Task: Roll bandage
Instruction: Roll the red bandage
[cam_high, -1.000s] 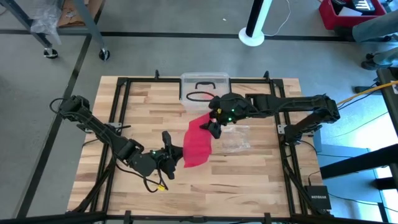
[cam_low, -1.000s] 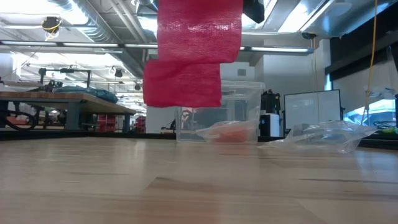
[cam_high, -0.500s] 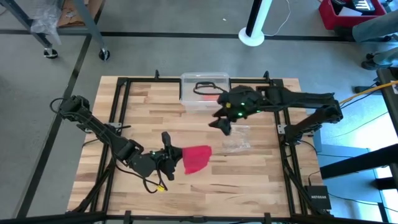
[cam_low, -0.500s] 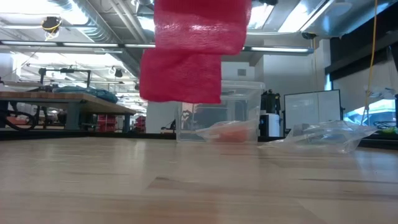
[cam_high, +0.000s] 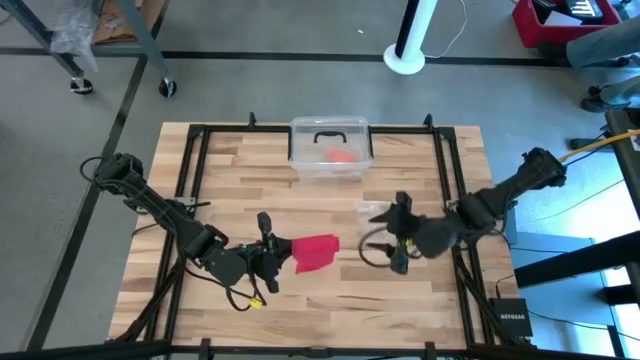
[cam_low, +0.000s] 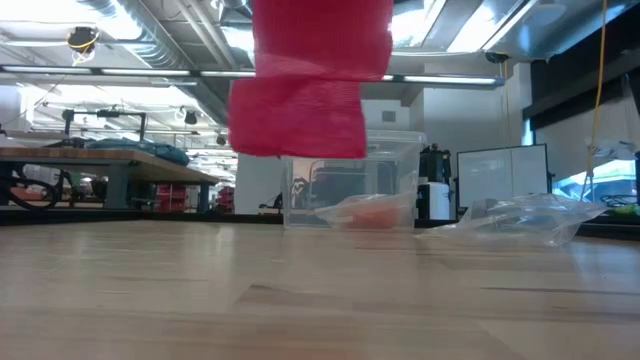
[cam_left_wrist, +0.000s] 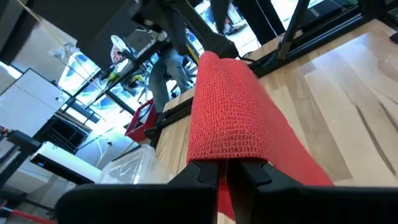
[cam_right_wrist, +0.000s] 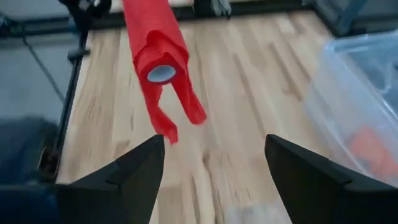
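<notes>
My left gripper is holding the roll, so next my right gripper goes to the bandage's loose tail (cam_high: 312, 266) (cam_right_wrist: 164, 126) and closes near its hanging end.
The bandage (cam_high: 316, 250) is a bright red cloth roll on a pale core (cam_right_wrist: 161, 73), with a short loose tail (cam_right_wrist: 177, 112) hanging from it. My left gripper (cam_high: 272, 250) holds it above the near middle of the table, shut on one end. In the low view the bandage (cam_low: 310, 90) hangs clear of the tabletop. My right gripper (cam_high: 392, 235) stands open to the right of the roll, facing its core end, with nothing between its fingers (cam_right_wrist: 140, 168). My left gripper pinches the roll's near end (cam_left_wrist: 217, 155) between its two fingers. The fingers come in about level from the table's left and lie along the roll, which sticks out beyond them. The roll is lifted clear, and its loose tail (cam_left_wrist: 298, 168) hangs slack beside it.
A clear plastic box (cam_high: 330, 150) with an orange-red lump (cam_high: 342, 155) inside stands at the far middle of the table. A crinkly clear plastic bag (cam_low: 520, 222) lies right of centre, near my right arm. Black frame rails (cam_high: 195, 180) run along the table's sides.
A second ago the red band stretched from the roll up to my right gripper near the box. It has come free and now hangs as a short tail by the roll. My right gripper has swung away toward the table's near right, still open.
</notes>
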